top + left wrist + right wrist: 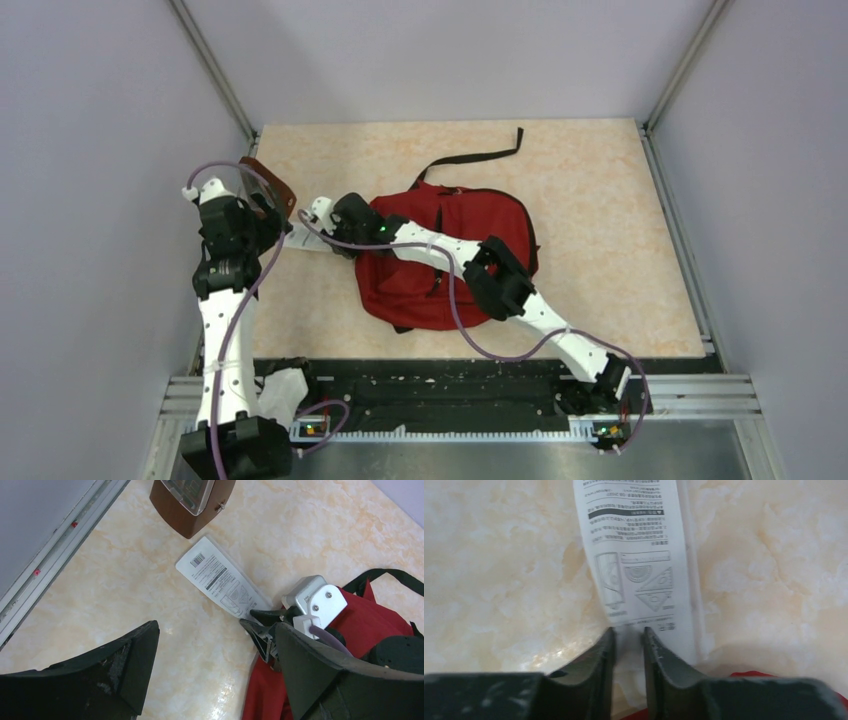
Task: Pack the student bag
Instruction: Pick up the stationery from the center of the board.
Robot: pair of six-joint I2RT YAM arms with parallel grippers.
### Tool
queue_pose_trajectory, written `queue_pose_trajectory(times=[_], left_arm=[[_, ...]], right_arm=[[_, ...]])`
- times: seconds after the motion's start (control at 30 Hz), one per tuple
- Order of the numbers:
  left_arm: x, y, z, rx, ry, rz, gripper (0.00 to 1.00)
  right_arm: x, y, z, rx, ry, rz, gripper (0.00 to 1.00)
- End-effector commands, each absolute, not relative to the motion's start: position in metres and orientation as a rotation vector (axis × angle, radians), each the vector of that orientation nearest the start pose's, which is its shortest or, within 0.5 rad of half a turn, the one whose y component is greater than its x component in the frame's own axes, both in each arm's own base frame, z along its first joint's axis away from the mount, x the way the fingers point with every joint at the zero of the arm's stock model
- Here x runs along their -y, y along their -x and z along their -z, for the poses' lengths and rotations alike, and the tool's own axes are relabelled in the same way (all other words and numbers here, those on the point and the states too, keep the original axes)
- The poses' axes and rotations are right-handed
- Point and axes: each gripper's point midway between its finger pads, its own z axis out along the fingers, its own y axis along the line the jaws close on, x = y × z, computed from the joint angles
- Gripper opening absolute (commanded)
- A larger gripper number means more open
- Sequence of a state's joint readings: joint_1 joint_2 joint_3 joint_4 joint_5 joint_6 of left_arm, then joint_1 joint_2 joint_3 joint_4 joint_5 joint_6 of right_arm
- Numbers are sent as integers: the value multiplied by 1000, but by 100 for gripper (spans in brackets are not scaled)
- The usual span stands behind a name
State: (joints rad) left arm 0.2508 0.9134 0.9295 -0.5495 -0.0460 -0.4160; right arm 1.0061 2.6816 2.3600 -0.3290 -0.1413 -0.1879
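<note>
My right gripper is holding the packet by its short end, so I will raise it to my left gripper, then have my right gripper grab its long edge (240,570).
The student bag (480,215) lies flat mid-table, dark red with black straps, and my right arm reaches across it. A flat white printed packet (220,577) rests on the table left of the bag (370,615). My right gripper (629,632) has its fingers drawn close on the near end of the packet (639,555), pinching it. From the left wrist view the right gripper (252,620) sits at the packet's end, by the bag's edge. My left gripper (216,630) hovers above bare table beside the packet, wide open and holding nothing.
A small brown wedge-shaped box (190,502) stands at the far left, just beyond the packet and close to the metal side rail (55,545). One black strap (480,155) of the bag trails toward the back wall.
</note>
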Motion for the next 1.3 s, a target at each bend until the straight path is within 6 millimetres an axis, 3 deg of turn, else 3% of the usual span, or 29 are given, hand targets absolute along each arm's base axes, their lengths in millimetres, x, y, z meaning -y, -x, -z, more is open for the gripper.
queue_pose_trajectory(times=[0.0,0.03,0.13,0.3,0.37,0.53,0.77,0.97,1.13,1.27], left_arm=[[-73,-290,-236,-1929,704,14,91],[-73,-290,-236,-1927,704,14,91],[-71,-288,-237,-1922,696,20,91],[-63,-284,-237,-1912,689,69,91],[-57,-280,-236,-1918,689,101,91],[-17,-265,-245,-1902,688,355,91],[23,-241,-258,-1805,692,628,90],[29,-243,-244,-1808,738,698,90],[53,-262,-241,-1753,717,951,90],[56,-270,-254,-1684,668,1012,90]], right_arm=[[-532,-299,55,-2130,1478,-494,17],[-533,-295,50,-2122,1469,-520,14],[-543,-286,10,-2058,1405,-617,0],[-550,-278,-64,-1984,1187,-792,0],[-554,-277,-102,-1920,1088,-873,0],[-548,-279,-172,-1822,878,-966,0],[-524,-287,-234,-1706,722,-943,0],[-506,-282,-260,-1649,681,-944,0],[-492,-275,-257,-1657,683,-933,0],[-484,-272,-253,-1670,687,-913,0]])
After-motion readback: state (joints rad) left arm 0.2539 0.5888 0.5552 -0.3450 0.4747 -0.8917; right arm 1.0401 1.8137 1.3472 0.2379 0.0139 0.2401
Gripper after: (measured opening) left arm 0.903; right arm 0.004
